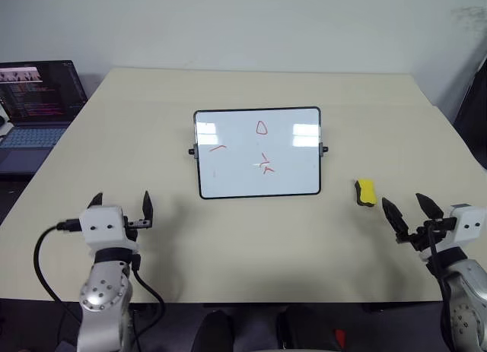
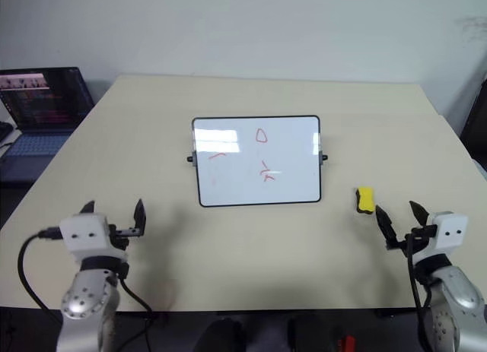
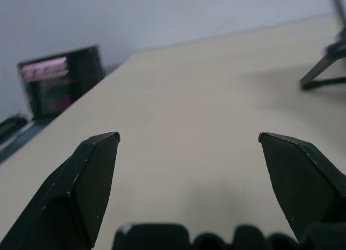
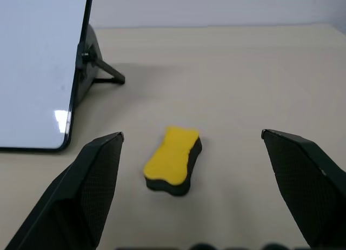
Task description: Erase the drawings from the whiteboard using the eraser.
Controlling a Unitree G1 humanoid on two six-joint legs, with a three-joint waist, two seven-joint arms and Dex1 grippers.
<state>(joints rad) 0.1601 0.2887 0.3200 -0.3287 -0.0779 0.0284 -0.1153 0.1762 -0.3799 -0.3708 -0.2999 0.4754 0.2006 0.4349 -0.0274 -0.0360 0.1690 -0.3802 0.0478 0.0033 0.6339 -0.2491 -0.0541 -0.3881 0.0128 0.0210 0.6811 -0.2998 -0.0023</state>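
Note:
The yellow eraser is next for my right gripper, which should move to it and close on the eraser's long sides [image 1: 366,192] [image 4: 173,156], so that its narrow middle sits between the fingers.
The whiteboard [image 1: 257,151] stands tilted on its stand at the middle of the table, its black frame around a glossy white face. Red drawings mark it: a small loop [image 1: 262,128], a short curved stroke [image 1: 218,147] and crossed squiggles [image 1: 265,166]. The yellow eraser [image 1: 366,192] with a dark underside lies on the table to the right of the board, also seen as the eraser [image 4: 173,160] just ahead of my right gripper [image 1: 411,210], which is open and empty. My left gripper [image 1: 122,204] hovers open near the front left of the table, holding nothing.
An open laptop [image 1: 38,109] sits off the table's far left corner. The beige table [image 1: 251,245] stretches wide between both grippers and the board. The board's stand leg [image 4: 105,72] juts out behind it.

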